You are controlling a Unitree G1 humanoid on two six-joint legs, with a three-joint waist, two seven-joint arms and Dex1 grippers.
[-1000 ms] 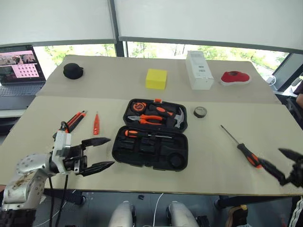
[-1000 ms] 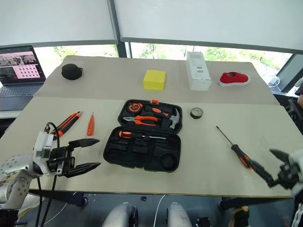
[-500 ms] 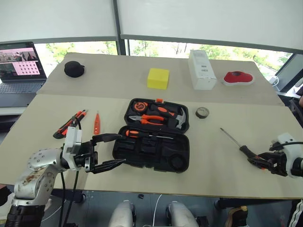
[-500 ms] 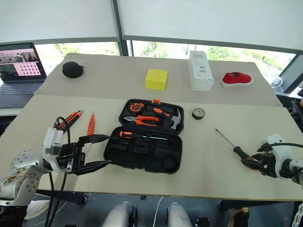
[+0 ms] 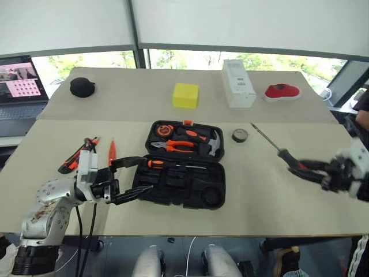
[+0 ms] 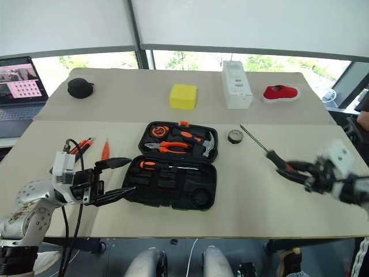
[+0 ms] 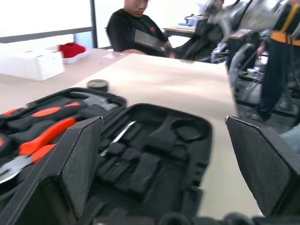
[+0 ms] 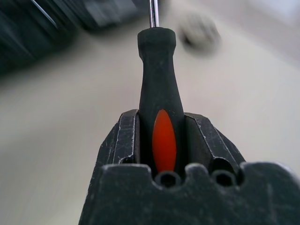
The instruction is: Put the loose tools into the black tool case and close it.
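Observation:
I need to set the long-shafted screwdriver just below the black-and-orange screwdriver in the case's near half [image 5: 191, 172] with my right gripper.
The black tool case [image 5: 218, 186] lies open mid-table. One black-and-orange screwdriver [image 5: 173, 165] rests in its near half. My right gripper [image 5: 300, 167] is shut on the handle of the long-shafted screwdriver [image 5: 275, 147] and holds it above the table right of the case; the right wrist view shows the handle [image 8: 161, 117] clamped between both fingers. The dark tape roll [image 5: 240, 135] lies by the case's far right corner. The utility knife [image 5: 75, 158] and orange tester screwdriver [image 5: 111, 153] lie left of the case. My left gripper [image 5: 147, 174] is open at the case's left edge, holding nothing.
Pliers [image 5: 181, 145] and a hammer [image 5: 214, 144] sit in the case's far half. Along the far table stand a yellow block [image 5: 185, 95], a white box [image 5: 238, 83], a red object [image 5: 280, 91] and a round black pouch [image 5: 82, 87]. A laptop [image 5: 17, 81] is at far left; a person [image 7: 136, 28] sits beyond the table.
My right gripper has shut on the long-shafted screwdriver and lifted it off the table, up and toward the case. The left gripper has stayed open by the case.

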